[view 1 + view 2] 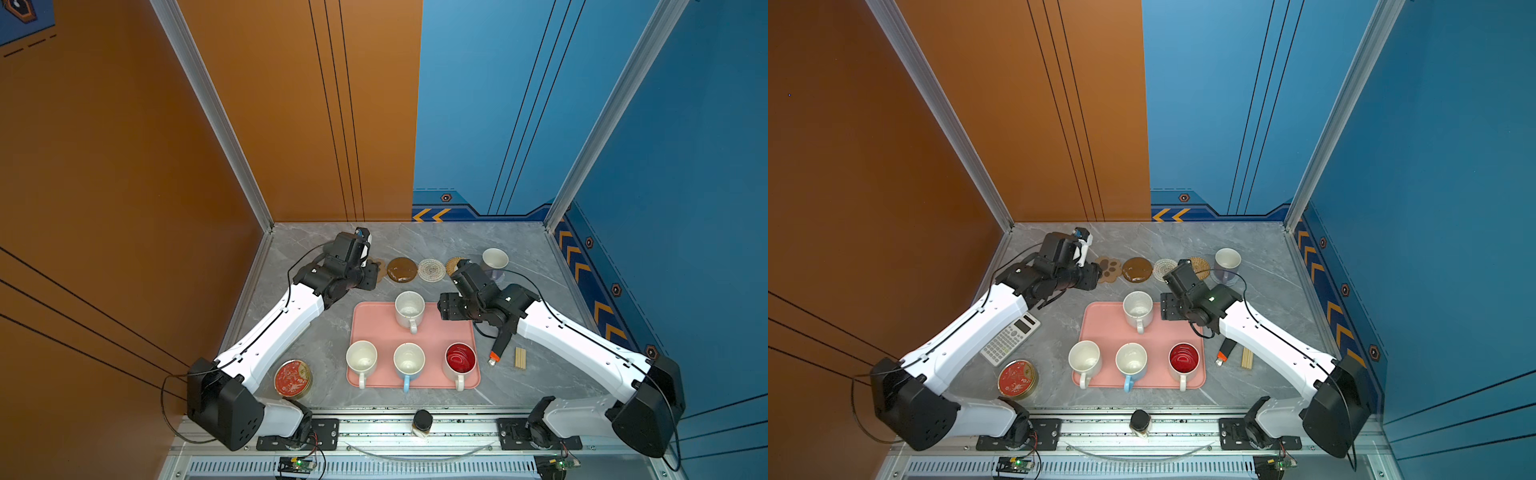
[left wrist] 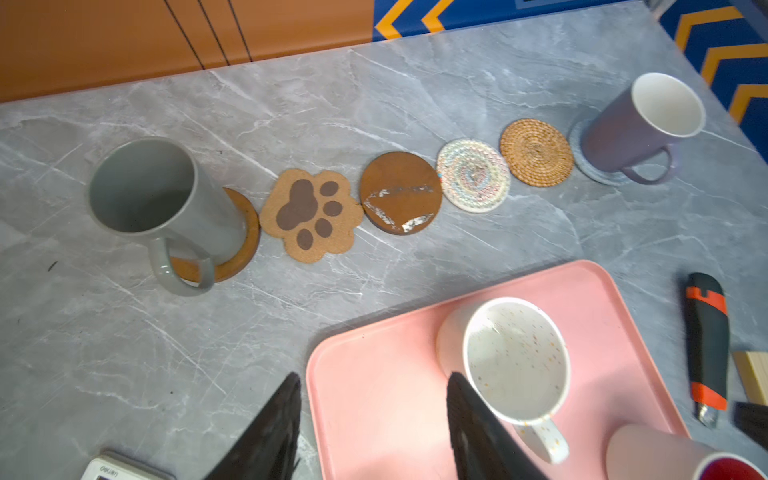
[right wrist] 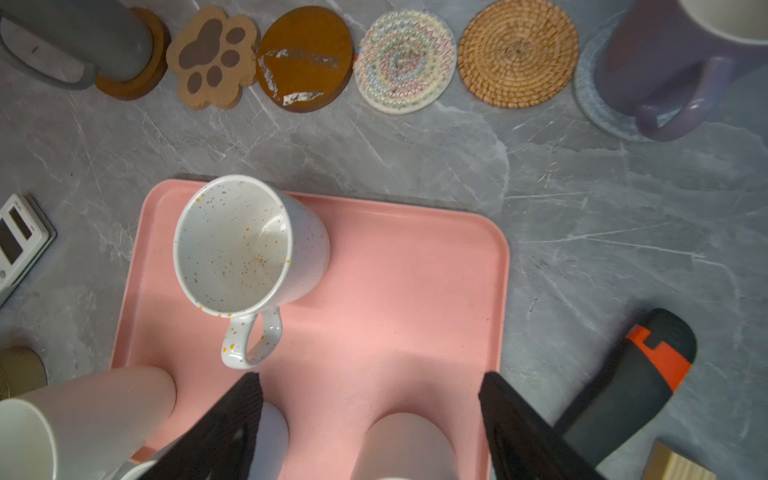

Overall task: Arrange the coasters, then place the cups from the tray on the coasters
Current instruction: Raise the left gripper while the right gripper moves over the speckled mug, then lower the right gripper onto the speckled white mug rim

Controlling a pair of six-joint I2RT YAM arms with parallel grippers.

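Next, my right gripper goes to the handle (image 1: 412, 326) (image 3: 252, 339) of the speckled cup on the pink tray and closes there.
Six coasters lie in a row at the back. The tall grey cup (image 2: 162, 195) stands on a brown disc (image 2: 245, 249); beside it lie the paw coaster (image 2: 311, 214), a second brown disc (image 2: 401, 191), the white woven round (image 2: 473, 175) and the tan rattan round (image 2: 536, 152). The lavender cup (image 2: 636, 129) stands on the grey-blue coaster (image 2: 590, 172). The pink tray (image 1: 374, 324) holds the speckled cup (image 1: 409, 309), white cup (image 1: 361, 359), light blue cup (image 1: 409, 361) and red-inside cup (image 1: 460, 359). My left gripper (image 2: 374, 378) hangs open over the tray's left edge. My right gripper (image 3: 370, 376) hangs open above the tray, empty.
A red-topped tin (image 1: 292, 378) sits at the front left, with a calculator (image 1: 1011, 338) behind it under the left arm. Right of the tray lie a black-and-orange knife (image 1: 496, 349) and wooden sticks (image 1: 520, 358). A dark-lidded jar (image 1: 422, 422) stands on the front rail.
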